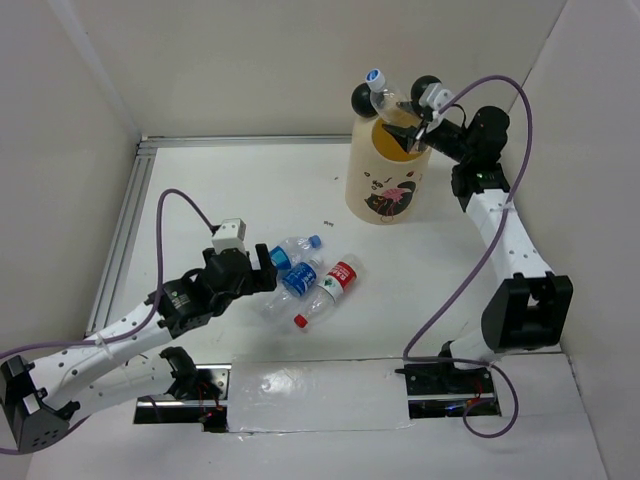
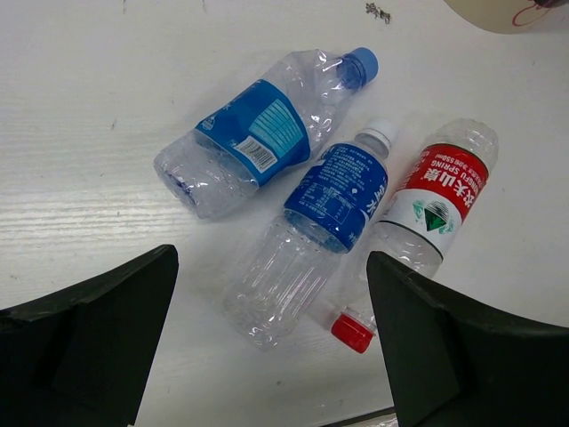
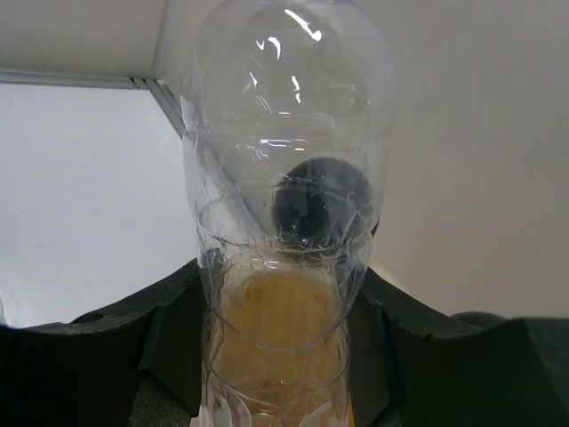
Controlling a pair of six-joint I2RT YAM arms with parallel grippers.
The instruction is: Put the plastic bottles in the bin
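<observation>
The robot's left gripper will next move to the crushed blue-label bottle and close on its clear upper part (image 1: 297, 247) (image 2: 311, 100), between the label and the blue cap.
My right gripper (image 1: 410, 128) is shut on a clear bottle (image 1: 385, 98) with a blue-and-white cap and holds it tilted over the mouth of the cream bin (image 1: 385, 175). In the right wrist view the clear bottle (image 3: 289, 231) fills the middle between my fingers (image 3: 107, 342), with the bin's yellow inside and a black ear (image 3: 322, 200) seen through it. My left gripper (image 1: 268, 268) is open above three bottles lying on the table: a crushed blue-label one (image 2: 258, 129), a blue-label one with a white cap (image 2: 311, 227) and a red-label one with a red cap (image 2: 427, 209).
White walls close the table (image 1: 220, 190) at the back and both sides. A metal rail (image 1: 125, 230) runs along the left edge. Black base plates and cables lie along the near edge.
</observation>
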